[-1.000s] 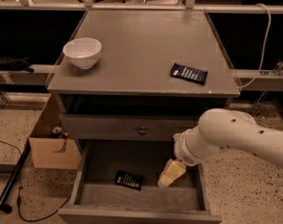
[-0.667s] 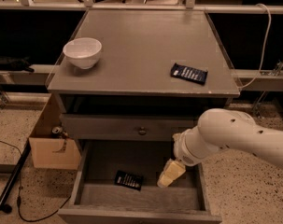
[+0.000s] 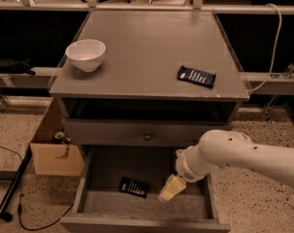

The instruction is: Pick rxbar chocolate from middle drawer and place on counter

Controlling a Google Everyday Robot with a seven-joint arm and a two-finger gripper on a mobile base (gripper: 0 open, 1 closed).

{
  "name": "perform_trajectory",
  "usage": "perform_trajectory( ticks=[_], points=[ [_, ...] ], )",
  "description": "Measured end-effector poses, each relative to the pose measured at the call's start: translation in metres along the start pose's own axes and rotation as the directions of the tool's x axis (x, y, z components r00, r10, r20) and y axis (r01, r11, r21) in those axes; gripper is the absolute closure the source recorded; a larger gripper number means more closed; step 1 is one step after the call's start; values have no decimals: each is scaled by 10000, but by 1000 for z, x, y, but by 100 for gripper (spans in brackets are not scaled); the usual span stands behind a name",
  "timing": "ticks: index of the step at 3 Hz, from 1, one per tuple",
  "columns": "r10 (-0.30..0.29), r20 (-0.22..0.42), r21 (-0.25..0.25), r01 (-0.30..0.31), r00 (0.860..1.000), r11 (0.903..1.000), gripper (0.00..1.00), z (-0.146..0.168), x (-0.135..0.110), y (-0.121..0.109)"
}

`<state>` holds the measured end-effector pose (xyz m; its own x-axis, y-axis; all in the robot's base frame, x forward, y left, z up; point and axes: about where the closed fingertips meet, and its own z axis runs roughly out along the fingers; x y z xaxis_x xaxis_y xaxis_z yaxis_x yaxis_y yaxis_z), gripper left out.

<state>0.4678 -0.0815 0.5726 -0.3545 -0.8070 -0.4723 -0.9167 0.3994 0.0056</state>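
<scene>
My gripper is to move next to the end of the rxbar chocolate (image 3: 141, 190) that is nearest the center of the open middle drawer, and it should close there.
The rxbar chocolate (image 3: 134, 187), a small black-wrapped bar with white print, lies flat on the floor of the open middle drawer (image 3: 145, 208), left of centre. My gripper (image 3: 171, 188) hangs inside the drawer to the right of the bar, a short gap away and not touching it. My white arm reaches in from the right. The counter (image 3: 146, 47) is the grey cabinet top above.
A white bowl (image 3: 86, 54) sits on the counter's left side. A dark navy-blue wrapped bar (image 3: 196, 75) lies on its right side. A shallow drawer front with a small knob (image 3: 147, 136) is above the open drawer. A cardboard box (image 3: 54, 149) stands on the floor to the left.
</scene>
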Motion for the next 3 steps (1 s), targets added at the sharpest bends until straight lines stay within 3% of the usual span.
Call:
perform_trajectory(
  ticks=[1, 2, 3],
  points=[
    [105, -35, -472, -106, 9999, 9988, 0, 71, 7, 1],
    [106, -34, -476, -107, 9999, 9988, 0, 71, 7, 1],
    [308, 53, -902, -302, 9995, 9955, 0, 99, 16, 6]
  ],
)
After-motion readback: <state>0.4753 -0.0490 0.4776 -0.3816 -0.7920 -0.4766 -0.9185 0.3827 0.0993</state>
